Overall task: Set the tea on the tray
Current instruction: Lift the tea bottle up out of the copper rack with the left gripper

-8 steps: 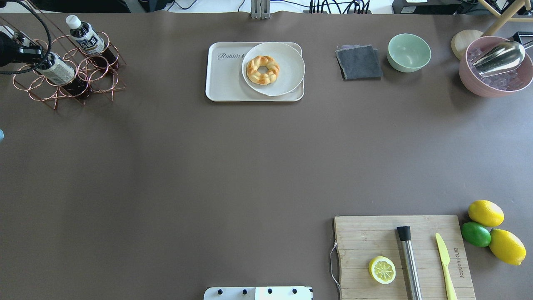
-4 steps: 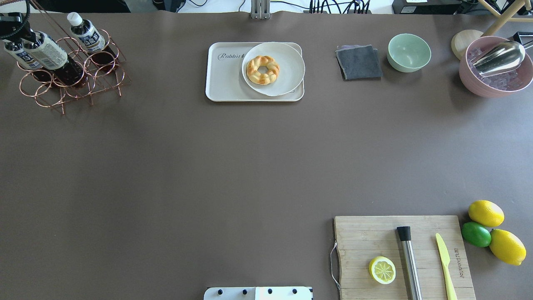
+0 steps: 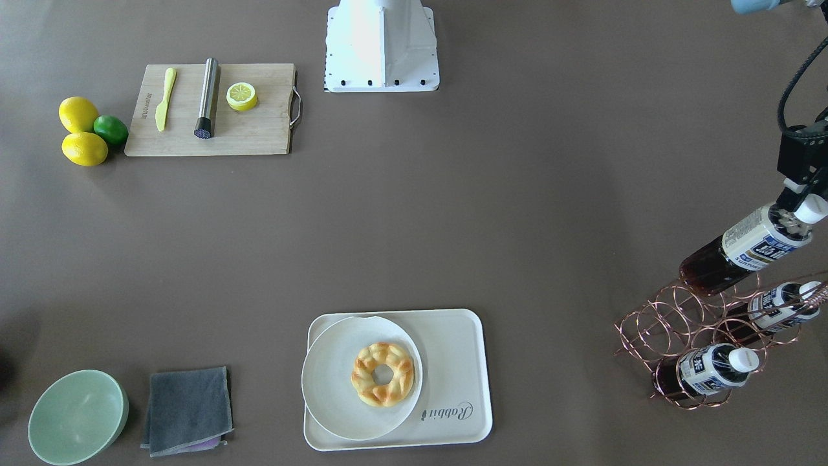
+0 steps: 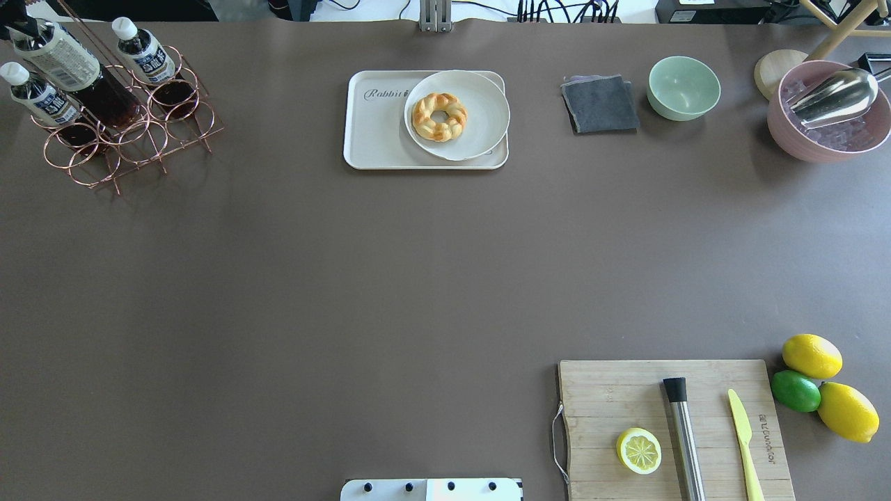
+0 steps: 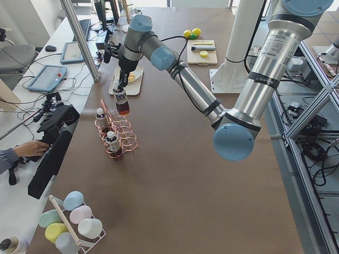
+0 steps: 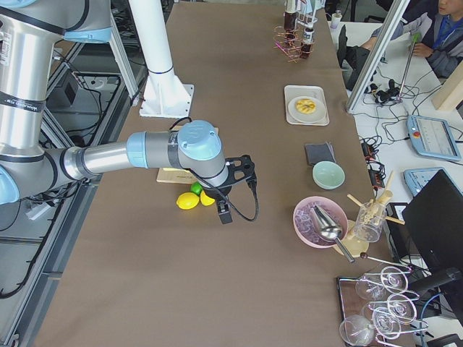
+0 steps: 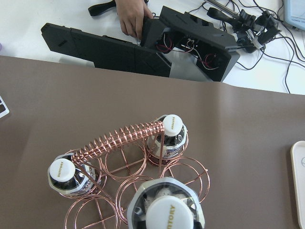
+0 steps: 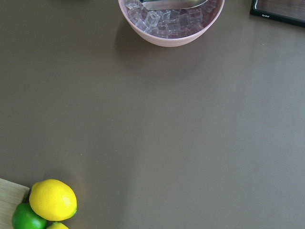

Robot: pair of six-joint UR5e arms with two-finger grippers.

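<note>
I should use my left gripper to set the tea bottle, now held upright above the wire rack, down on the bare table [image 3: 390,193] between the white mount and the cream tray.
My left gripper [image 3: 801,202] is shut on the white cap of one tea bottle [image 3: 744,249] and holds it upright, its base just above the copper wire rack [image 3: 686,323]. The held bottle also shows in the overhead view [image 4: 69,69] and fills the bottom of the left wrist view [image 7: 167,212]. Two more tea bottles [image 3: 708,375] [image 3: 776,304] stand in the rack. The cream tray [image 3: 456,362] with "Rabbit" script lies mid-table, well apart from the rack, also in the overhead view [image 4: 372,136]. My right gripper [image 6: 224,215] hangs near the lemons; I cannot tell whether it is open or shut.
A round cream plate [image 3: 330,382] with a doughnut [image 3: 383,374] covers much of the tray, leaving the script side bare. A grey cloth [image 3: 186,409] and green bowl [image 3: 76,415] lie beside the tray. The cutting board [image 3: 210,110], lemons and ice bowl [image 4: 828,115] are on the right arm's side.
The left gripper has lifted the tea bottle up out of the rack ring. A third bottle, hidden before, now shows. The rack has shifted slightly to the right in the overhead view.
</note>
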